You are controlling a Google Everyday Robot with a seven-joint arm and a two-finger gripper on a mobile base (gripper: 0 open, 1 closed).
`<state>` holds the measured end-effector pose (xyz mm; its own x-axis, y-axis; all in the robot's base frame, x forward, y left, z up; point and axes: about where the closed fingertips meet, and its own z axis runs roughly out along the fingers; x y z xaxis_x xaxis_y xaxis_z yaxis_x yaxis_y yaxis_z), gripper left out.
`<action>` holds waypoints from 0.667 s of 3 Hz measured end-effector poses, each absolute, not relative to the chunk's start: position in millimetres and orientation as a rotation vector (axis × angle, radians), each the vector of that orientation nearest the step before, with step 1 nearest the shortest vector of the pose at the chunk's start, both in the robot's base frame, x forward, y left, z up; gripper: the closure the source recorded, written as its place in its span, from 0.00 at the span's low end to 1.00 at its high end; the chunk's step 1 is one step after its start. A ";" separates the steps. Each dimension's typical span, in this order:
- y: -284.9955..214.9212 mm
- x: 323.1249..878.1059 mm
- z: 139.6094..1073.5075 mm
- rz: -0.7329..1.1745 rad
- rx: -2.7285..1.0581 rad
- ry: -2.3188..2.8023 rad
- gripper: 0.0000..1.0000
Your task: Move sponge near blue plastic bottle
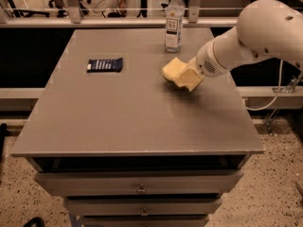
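Observation:
My gripper will let go of the sponge on the table top next to the plastic bottle's base [192,56], toward the white arm.
The pale yellow sponge [171,69] is held in my gripper [183,76], just above the grey table top [132,112] at its right middle. The gripper comes in from the right on the white arm [255,37] and is shut on the sponge. The plastic bottle [173,21], clear with a white cap and white label, stands upright at the table's far edge. It is a short way behind the sponge and apart from it.
A flat dark blue packet [104,64] lies on the left part of the table. Drawers [139,186] sit under the table top. A rail and chair legs run behind the table's far edge. A cable hangs at the right.

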<state>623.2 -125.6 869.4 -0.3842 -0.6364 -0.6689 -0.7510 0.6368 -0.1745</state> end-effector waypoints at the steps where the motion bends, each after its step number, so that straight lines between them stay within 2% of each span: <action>1: -160.4 672.5 847.4 0.183 -1.015 2.187 1.00; 2: -176.0 716.6 840.5 0.171 -0.984 2.196 1.00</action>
<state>716.6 -176.0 840.5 -0.4551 -0.6011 -0.6569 -0.6956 0.7006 -0.1591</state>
